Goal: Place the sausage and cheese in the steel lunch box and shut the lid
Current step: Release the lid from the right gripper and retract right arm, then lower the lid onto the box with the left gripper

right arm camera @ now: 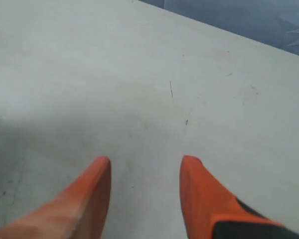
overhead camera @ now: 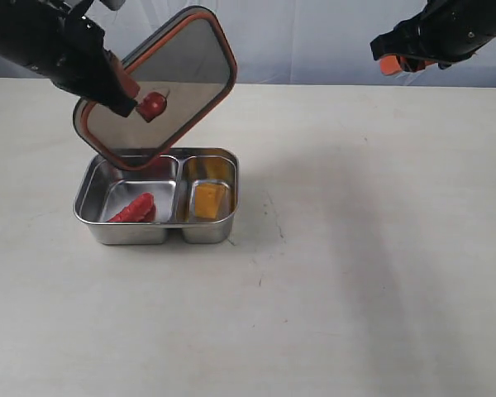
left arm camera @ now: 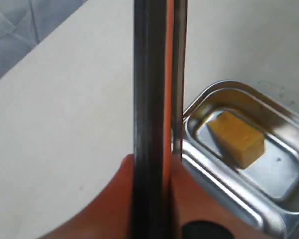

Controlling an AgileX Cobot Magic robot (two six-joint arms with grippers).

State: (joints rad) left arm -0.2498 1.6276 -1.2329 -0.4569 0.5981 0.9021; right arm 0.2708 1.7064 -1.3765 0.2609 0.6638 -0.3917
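Note:
I need to use my left gripper to set the dark lid down over the divider (overhead camera: 172,188) (left arm camera: 228,174) that lies between the sausage and the cheese.
The steel lunch box (overhead camera: 89,217) sits left of centre on the table. The dark-red sausage (overhead camera: 133,208) lies in its left compartment and the yellow cheese (overhead camera: 207,199) in its right one; the cheese (left arm camera: 237,137) also shows in the left wrist view. My left gripper (overhead camera: 126,93) is shut on the edge of the clear, orange-rimmed lid (overhead camera: 186,66), holding it tilted above the box's far left side. The lid (left arm camera: 148,99) appears edge-on between the orange fingers (left arm camera: 114,199). My right gripper (overhead camera: 393,61) hangs open at the upper right, and the right gripper (right arm camera: 144,164) has nothing between its fingers.
The pale table (overhead camera: 355,265) runs to a far edge with blue-grey cloth (overhead camera: 314,33) behind it. Nothing else stands on the table near the box.

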